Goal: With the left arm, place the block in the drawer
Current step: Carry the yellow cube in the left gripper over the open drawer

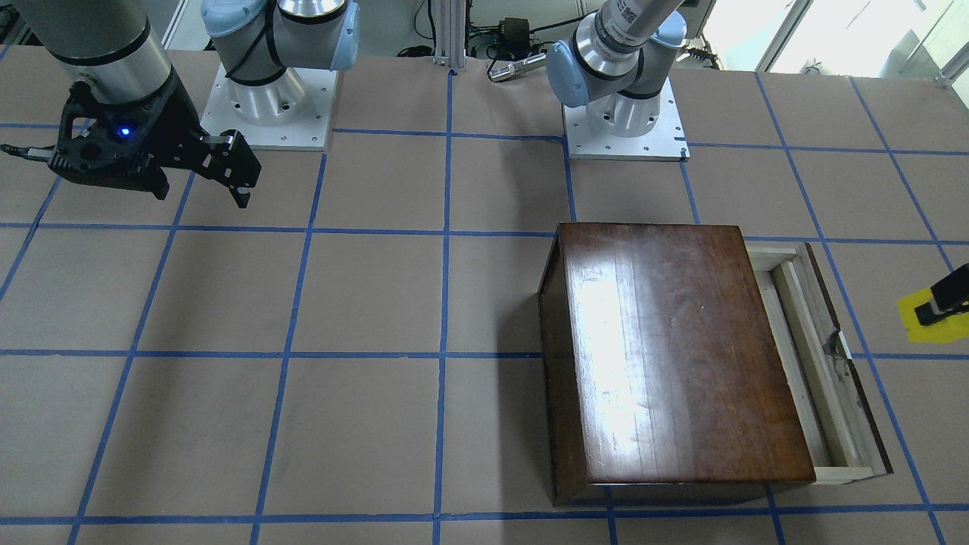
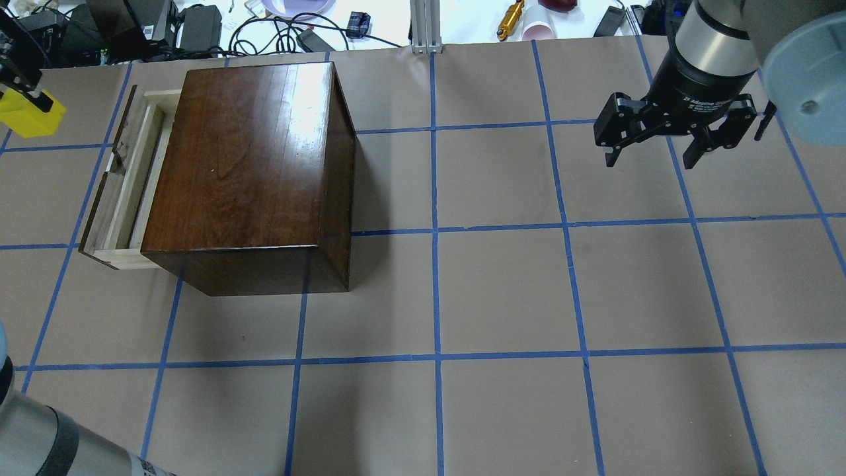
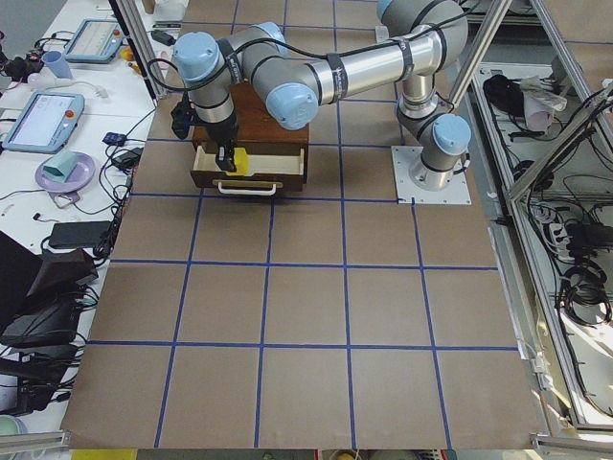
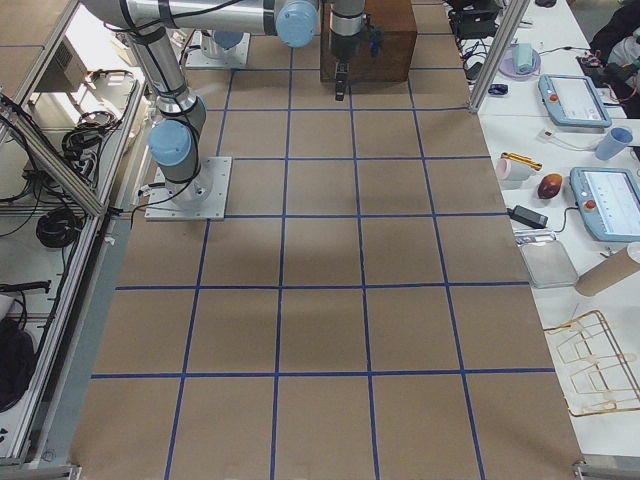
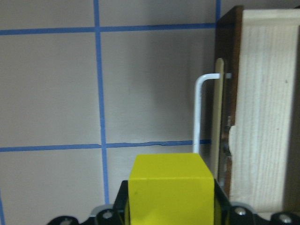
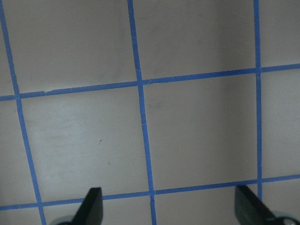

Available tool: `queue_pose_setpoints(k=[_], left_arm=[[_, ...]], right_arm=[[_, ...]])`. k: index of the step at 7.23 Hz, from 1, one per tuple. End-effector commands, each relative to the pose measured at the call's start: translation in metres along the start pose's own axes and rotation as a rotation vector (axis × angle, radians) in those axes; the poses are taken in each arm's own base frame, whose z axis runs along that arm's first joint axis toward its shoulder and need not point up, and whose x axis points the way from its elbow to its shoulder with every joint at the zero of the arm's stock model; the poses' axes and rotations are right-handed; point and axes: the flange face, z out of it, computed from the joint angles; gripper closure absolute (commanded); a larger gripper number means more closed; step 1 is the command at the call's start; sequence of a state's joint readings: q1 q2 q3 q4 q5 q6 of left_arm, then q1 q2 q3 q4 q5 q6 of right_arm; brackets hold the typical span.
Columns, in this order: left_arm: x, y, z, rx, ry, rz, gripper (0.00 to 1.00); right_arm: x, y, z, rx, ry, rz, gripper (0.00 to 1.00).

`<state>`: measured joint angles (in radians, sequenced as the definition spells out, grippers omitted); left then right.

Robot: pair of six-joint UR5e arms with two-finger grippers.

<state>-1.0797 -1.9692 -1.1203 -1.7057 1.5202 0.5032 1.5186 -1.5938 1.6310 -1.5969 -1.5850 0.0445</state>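
Observation:
My left gripper will put the yellow block down inside the drawer, midway point(image 1: 806, 367) point(image 5: 263, 123) along the drawer's brown front panel.
My left gripper point(image 2: 23, 99) is shut on the yellow block point(image 2: 30, 119) and holds it in the air, off to the outer side of the drawer's front. The block also shows in the front view point(image 1: 927, 314), the left wrist view point(image 5: 171, 190) and the left side view point(image 3: 237, 160). The drawer point(image 2: 129, 175) of pale wood is pulled partly out of the dark-brown box point(image 2: 248, 165); its brown front panel and white handle point(image 5: 200, 110) face the gripper. My right gripper point(image 2: 661, 149) is open and empty, high over the table's other side.
The two arm bases point(image 1: 624, 121) stand at the table's robot side. Cables, cups and tablets point(image 2: 277, 26) lie beyond the far table edge. Blue tape lines grid the brown table point(image 2: 502, 291).

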Motion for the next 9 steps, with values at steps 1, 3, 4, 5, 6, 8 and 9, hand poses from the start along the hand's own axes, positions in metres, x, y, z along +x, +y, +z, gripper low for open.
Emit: queue_pose_setpoints(k=[1,3,4,5,6,8,9], left_arm=[[0.039,-0.010,0.025,-0.018,0.050,0.029,1.00],[0.063,-0.018,0.052,-0.004,0.039,0.018,1.00],[0.061,-0.018,0.069,0.005,0.031,0.021,1.00],[0.059,-0.017,0.081,0.005,0.023,0.024,1.00],[0.060,-0.015,0.085,0.000,0.027,0.025,1.00],[0.058,-0.015,0.095,-0.016,0.035,0.055,1.00],[0.056,-0.014,0.105,-0.022,0.040,0.054,1.00]], right_arm=[[0.000,0.000,0.000,0.000,0.001,0.000,0.00],[0.000,0.000,0.000,0.000,0.001,0.000,0.00],[0.000,0.000,0.001,-0.001,0.001,0.000,0.00],[0.000,0.000,0.000,0.000,0.001,0.000,0.00],[0.000,0.000,0.000,0.000,0.001,0.000,0.00],[0.000,0.000,0.000,0.000,0.001,0.000,0.00],[0.000,0.000,0.000,0.000,0.001,0.000,0.00]])
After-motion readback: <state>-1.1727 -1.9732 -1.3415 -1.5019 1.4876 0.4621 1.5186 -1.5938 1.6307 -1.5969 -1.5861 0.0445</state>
